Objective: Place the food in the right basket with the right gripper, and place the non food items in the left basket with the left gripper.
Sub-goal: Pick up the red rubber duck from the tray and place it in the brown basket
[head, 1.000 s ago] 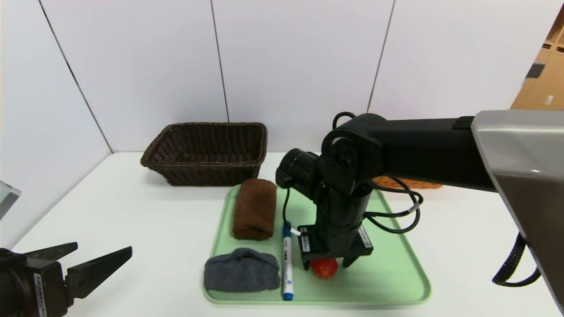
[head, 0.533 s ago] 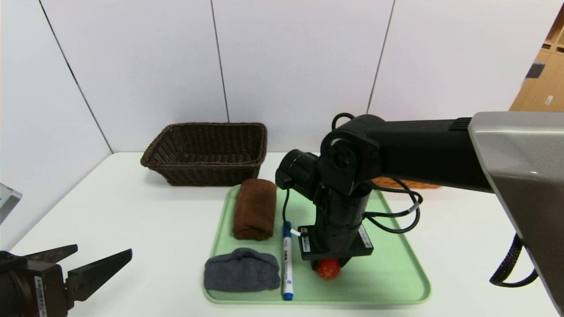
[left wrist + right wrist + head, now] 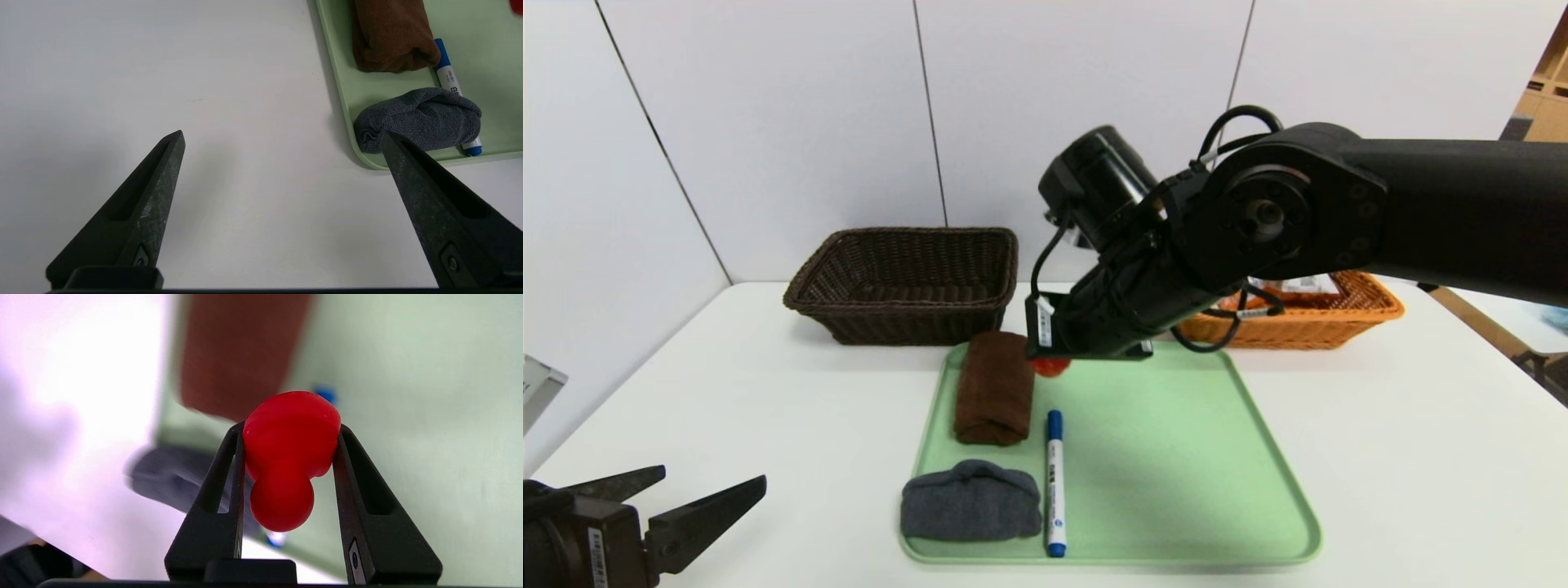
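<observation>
My right gripper should release the small red toy inside the dark brown basket's end (image 3: pixel 966 291) that is closest to the orange basket.
My right gripper (image 3: pixel 1052 364) is shut on the small red toy (image 3: pixel 290 453) and holds it in the air above the far end of the green tray (image 3: pixel 1176 457), beside the rolled brown towel (image 3: pixel 995 387). The toy shows as a red sliver under the gripper (image 3: pixel 1050 367). The folded grey cloth (image 3: pixel 970 511) and the white marker with blue cap (image 3: pixel 1054 483) lie on the tray. The dark brown left basket (image 3: pixel 907 282) stands at the back left, the orange right basket (image 3: pixel 1298 314) at the back right with a printed package in it. My left gripper (image 3: pixel 282 141) is open and empty, low at the table's near left.
The white table (image 3: pixel 768 408) lies between my left gripper and the tray. My right arm (image 3: pixel 1339 220) reaches across in front of the orange basket. A white wall stands right behind both baskets.
My right gripper shut on the red toy on the tray, then rose with it and swung back toward the tray's far end. The left gripper stayed put.
</observation>
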You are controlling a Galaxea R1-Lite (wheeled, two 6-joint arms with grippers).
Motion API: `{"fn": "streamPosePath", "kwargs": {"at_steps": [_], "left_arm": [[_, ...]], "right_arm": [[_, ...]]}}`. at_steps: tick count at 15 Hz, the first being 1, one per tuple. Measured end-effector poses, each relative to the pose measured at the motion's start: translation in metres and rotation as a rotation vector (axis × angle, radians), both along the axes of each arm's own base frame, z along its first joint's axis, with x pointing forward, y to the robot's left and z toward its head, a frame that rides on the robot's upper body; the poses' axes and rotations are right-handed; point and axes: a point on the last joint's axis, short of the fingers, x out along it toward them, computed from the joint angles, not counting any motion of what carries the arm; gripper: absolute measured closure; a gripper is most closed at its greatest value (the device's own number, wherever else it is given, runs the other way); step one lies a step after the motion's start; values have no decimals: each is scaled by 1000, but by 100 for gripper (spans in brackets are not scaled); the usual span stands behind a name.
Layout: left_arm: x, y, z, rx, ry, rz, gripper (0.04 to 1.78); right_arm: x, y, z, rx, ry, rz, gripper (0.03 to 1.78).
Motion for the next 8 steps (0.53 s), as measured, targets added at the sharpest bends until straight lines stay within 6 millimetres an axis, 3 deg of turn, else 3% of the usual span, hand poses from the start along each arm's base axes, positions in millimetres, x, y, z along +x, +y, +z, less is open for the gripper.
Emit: {"fn": "streamPosePath", "kwargs": {"at_steps": [4, 8], "left_arm": [[0, 0, -2, 3, 5, -1, 13], [0, 0, -2, 7, 10, -1, 13]], "right_arm": [[15, 18, 30, 171, -359, 117, 119], [46, 44, 13, 208, -604, 145, 119]]}}
